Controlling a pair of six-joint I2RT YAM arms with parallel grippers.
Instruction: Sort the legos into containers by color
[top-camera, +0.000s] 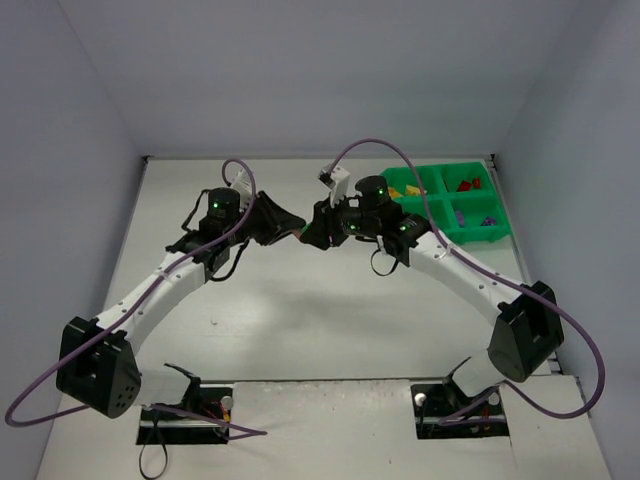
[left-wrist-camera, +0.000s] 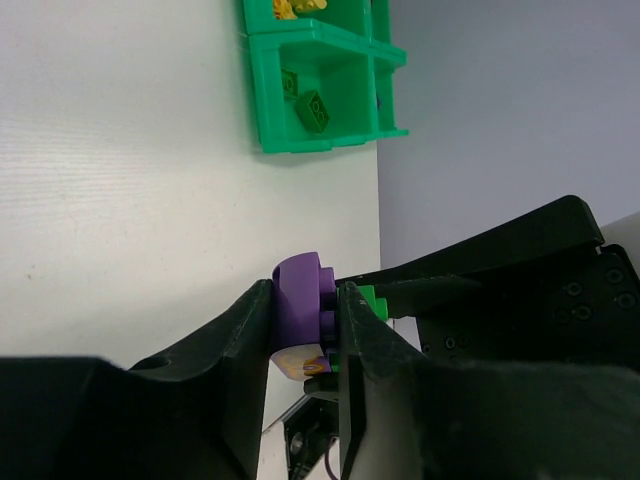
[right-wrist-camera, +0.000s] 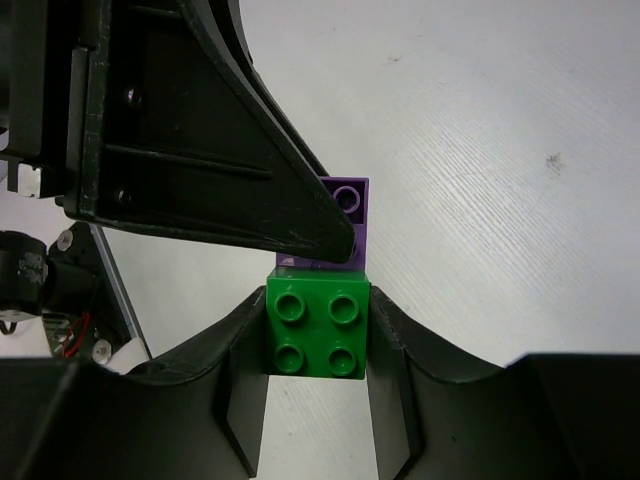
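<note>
I will use my right gripper to regrip the green lego (right-wrist-camera: 317, 324) and pull it off, since it is stuck to the purple lego in my left gripper.
My two grippers meet in mid-air over the middle of the table. The left gripper (left-wrist-camera: 305, 296) is shut on a purple lego (left-wrist-camera: 298, 308) with a rounded top. A green four-stud lego (right-wrist-camera: 317, 333) is stuck to that purple lego (right-wrist-camera: 352, 215), and the right gripper (right-wrist-camera: 317, 320) is shut on it. In the top view the left gripper (top-camera: 290, 222) and right gripper (top-camera: 315, 232) touch tip to tip, and the bricks are hidden between them. The containers are the compartments of a green tray (top-camera: 443, 196) at the back right.
The tray (left-wrist-camera: 262, 90) holds green legos (left-wrist-camera: 313, 110) in one compartment and yellow legos (left-wrist-camera: 295, 8) in the one beside it. From above, red legos (top-camera: 465, 185) and purple legos (top-camera: 487, 222) lie in its right compartments. Grey walls enclose the table.
</note>
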